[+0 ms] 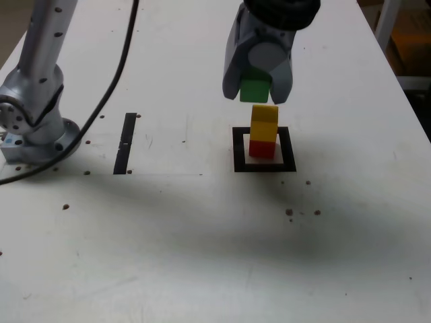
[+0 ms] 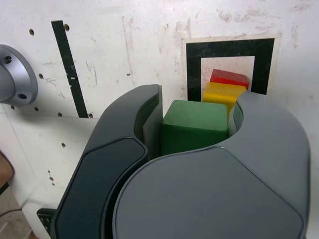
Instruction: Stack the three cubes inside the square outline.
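I should let go of the green cube on top of the yellow cube (image 1: 263,111) (image 2: 224,91) with my gripper, so it becomes the highest block of the stack.
A red cube (image 1: 262,147) stands inside the square outline (image 1: 264,149) of black tape, with a yellow cube (image 1: 264,122) stacked on top of it. My gripper (image 1: 256,89) hangs just above the yellow cube, shut on a green cube (image 1: 255,88). A small gap shows between the green cube and the yellow one. In the wrist view the green cube (image 2: 194,125) sits between the two dark jaws, with the yellow cube (image 2: 223,94) and the red cube (image 2: 230,78) showing beyond it inside the square outline (image 2: 229,49).
A straight black tape strip (image 1: 125,142) lies on the white table at the exterior view's left. The arm's silver base (image 1: 34,114) and a black cable (image 1: 111,87) stand further to that side. The table's far edge runs along the exterior view's right.
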You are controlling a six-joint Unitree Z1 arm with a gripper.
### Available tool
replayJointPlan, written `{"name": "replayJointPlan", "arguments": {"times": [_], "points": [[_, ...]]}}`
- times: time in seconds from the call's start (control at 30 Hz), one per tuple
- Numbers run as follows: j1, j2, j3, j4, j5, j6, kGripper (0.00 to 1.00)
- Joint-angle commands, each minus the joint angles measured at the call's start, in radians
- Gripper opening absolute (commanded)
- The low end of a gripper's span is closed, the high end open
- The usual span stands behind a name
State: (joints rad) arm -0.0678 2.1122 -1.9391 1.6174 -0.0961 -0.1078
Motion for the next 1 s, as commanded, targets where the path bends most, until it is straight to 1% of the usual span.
{"name": "replayJointPlan", "arguments": {"times": [0.0,0.2,0.43,0.97], "points": [[0.001,0.016,-0.009,0.02,-0.01,0.004,0.34],[-0.005,0.065,-0.037,0.018,-0.018,0.01,0.34],[-0.006,0.084,-0.07,0.019,-0.019,0.01,0.34],[0.002,0.07,-0.04,0.02,-0.017,0.008,0.35]]}}
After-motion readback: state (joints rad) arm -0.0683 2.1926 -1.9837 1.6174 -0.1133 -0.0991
